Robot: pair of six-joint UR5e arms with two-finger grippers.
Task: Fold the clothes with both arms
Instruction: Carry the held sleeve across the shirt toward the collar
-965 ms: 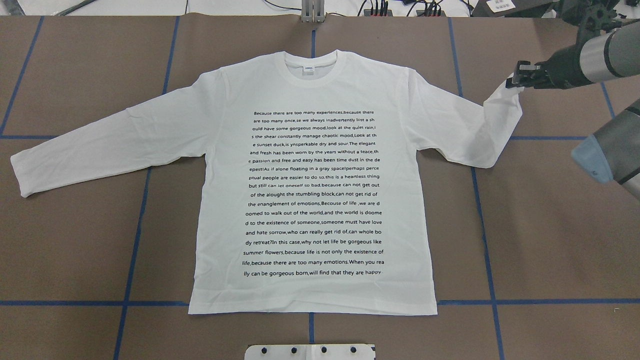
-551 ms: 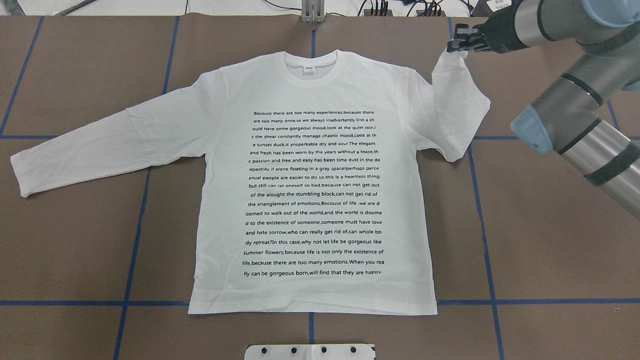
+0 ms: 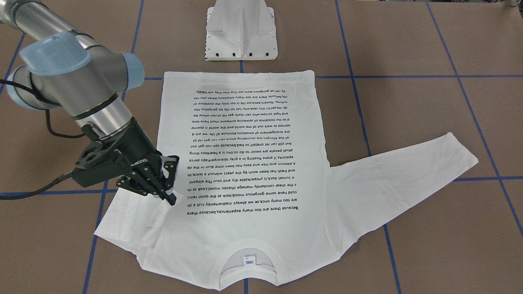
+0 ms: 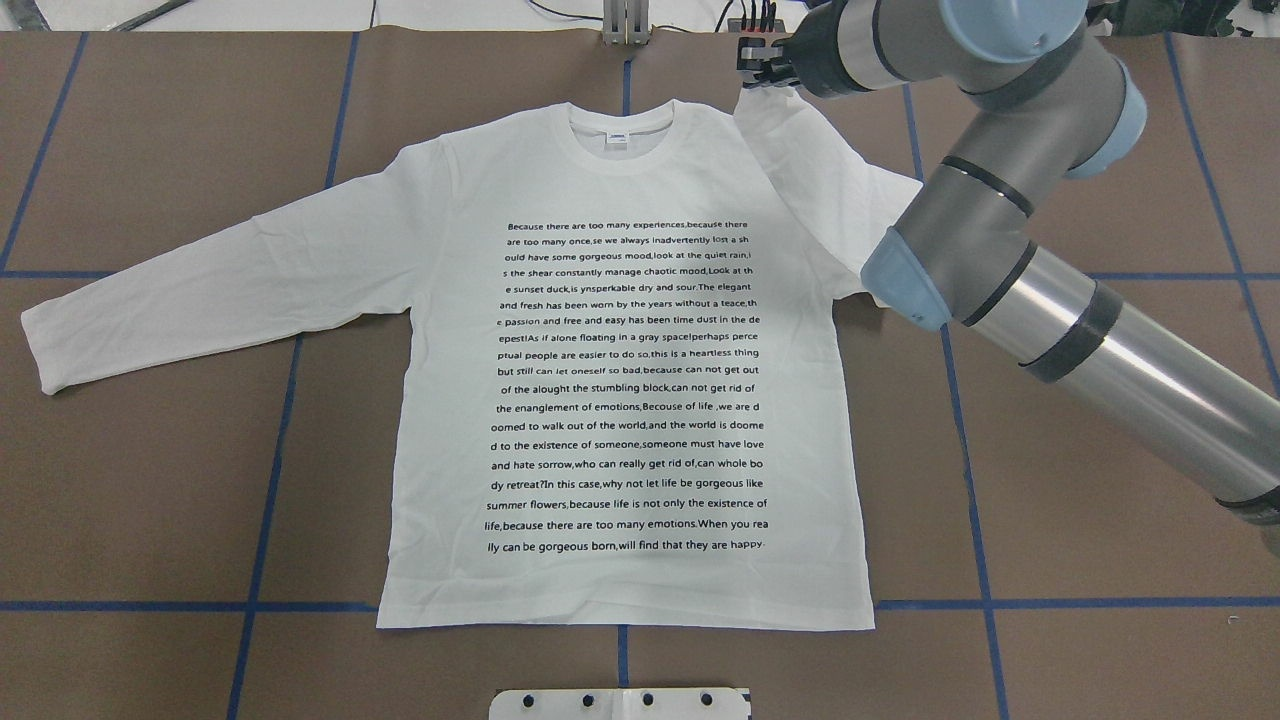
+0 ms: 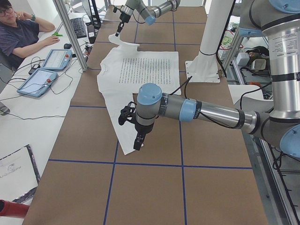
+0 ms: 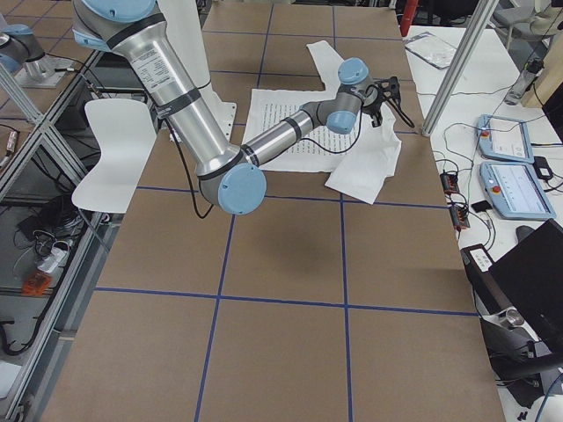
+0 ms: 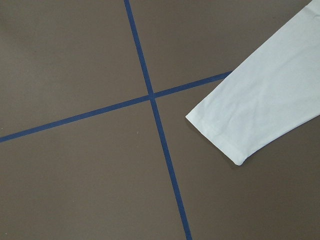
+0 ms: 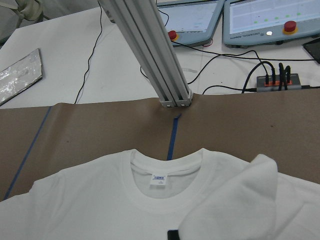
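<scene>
Next, I release the cuff with my right gripper on the print's edge (image 3: pixel 291 150) facing the stretched-out sleeve, about midway along the text.
The white long-sleeved T-shirt (image 4: pixel 620 400) lies flat, print up, with its collar (image 8: pixel 165 175) at the far side. My right gripper (image 4: pixel 757 78) is shut on the right sleeve's cuff. It holds the cuff raised over the right shoulder, close to the collar, so the sleeve (image 3: pixel 135 220) is doubled back over itself. The left sleeve (image 4: pixel 200 290) lies stretched out flat. My left gripper (image 5: pixel 137 139) hovers above that sleeve's cuff (image 7: pixel 250 120). It shows only in the exterior left view, so I cannot tell whether it is open or shut.
The white pedestal base (image 3: pixel 241 32) stands just behind the shirt's hem. An aluminium post (image 8: pixel 155 55) rises at the table's far edge behind the collar, with a power strip (image 8: pixel 277 80) and cables beside it. A person (image 5: pixel 21 33) sits at a side desk with tablets.
The right gripper has carried the sleeve cuff from the table's right side leftward and farther away, to above the right shoulder. The sleeve has folded inward. The left sleeve has not moved.
</scene>
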